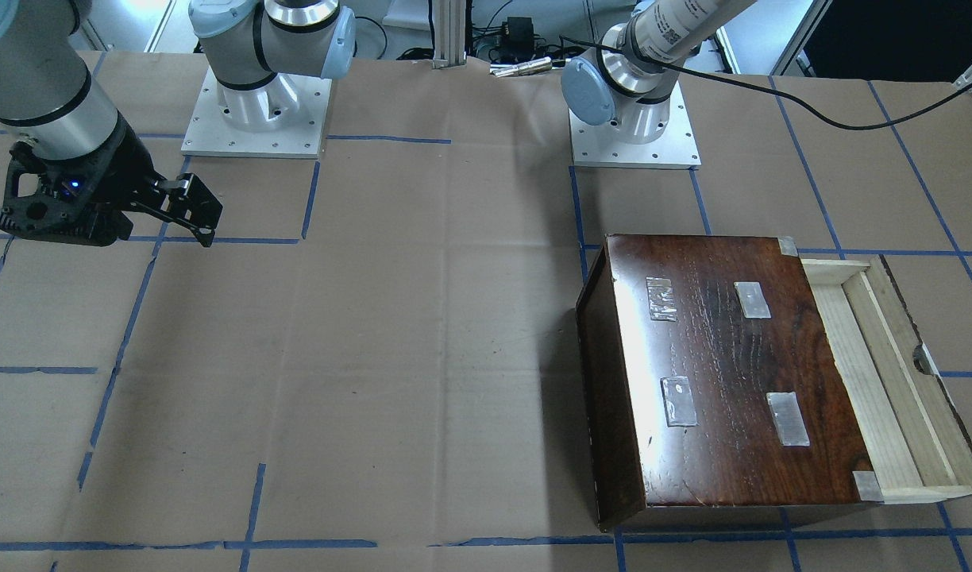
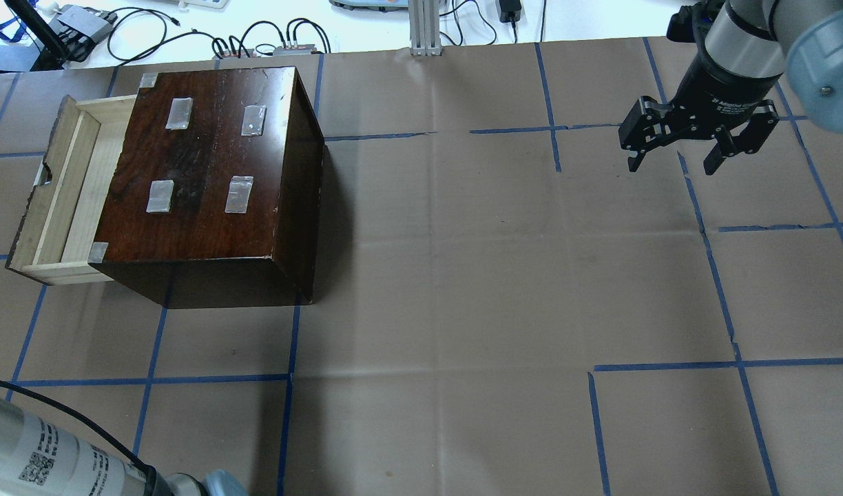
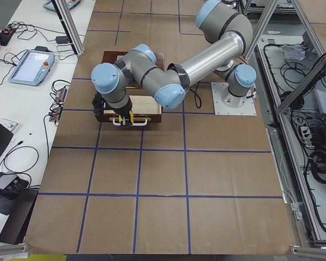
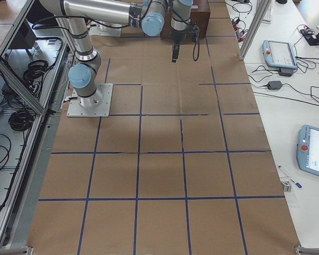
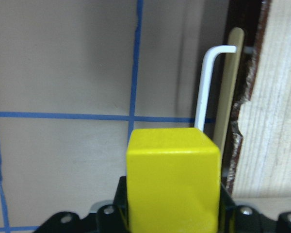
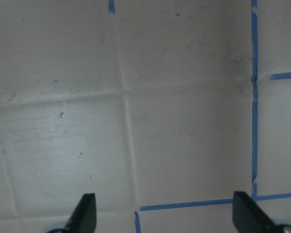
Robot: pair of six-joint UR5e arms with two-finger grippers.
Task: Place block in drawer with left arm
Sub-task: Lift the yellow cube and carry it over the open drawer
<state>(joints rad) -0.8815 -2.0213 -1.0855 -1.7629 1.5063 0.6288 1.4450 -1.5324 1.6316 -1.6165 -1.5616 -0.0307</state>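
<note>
My left gripper is going to release the yellow block on the pale drawer's bottom [image 1: 865,372], halfway between the two short ends of the drawer.
The yellow block [image 5: 172,179] is held in my left gripper [image 5: 172,206], whose black fingers close on both its sides. In the exterior left view this gripper [image 3: 122,115] hangs at the front of the drawer, with the block [image 3: 131,117] a yellow speck in it. It is out of the overhead and front-facing views. The drawer [image 2: 84,186] of pale wood stands pulled out of the dark brown cabinet [image 2: 208,172] and shows nothing inside; it also shows in the front-facing view [image 1: 875,381]. Its chipped front edge [image 5: 276,97] lies to the block's right. My right gripper [image 2: 671,164] is open and empty.
A white bent handle rod [image 5: 208,77] stands at the drawer front beside the block. The right gripper [image 1: 196,218] hovers over brown paper with blue tape lines [image 6: 194,204], far from the cabinet [image 1: 724,373]. Grey tape patches [image 2: 179,114] lie on the cabinet top.
</note>
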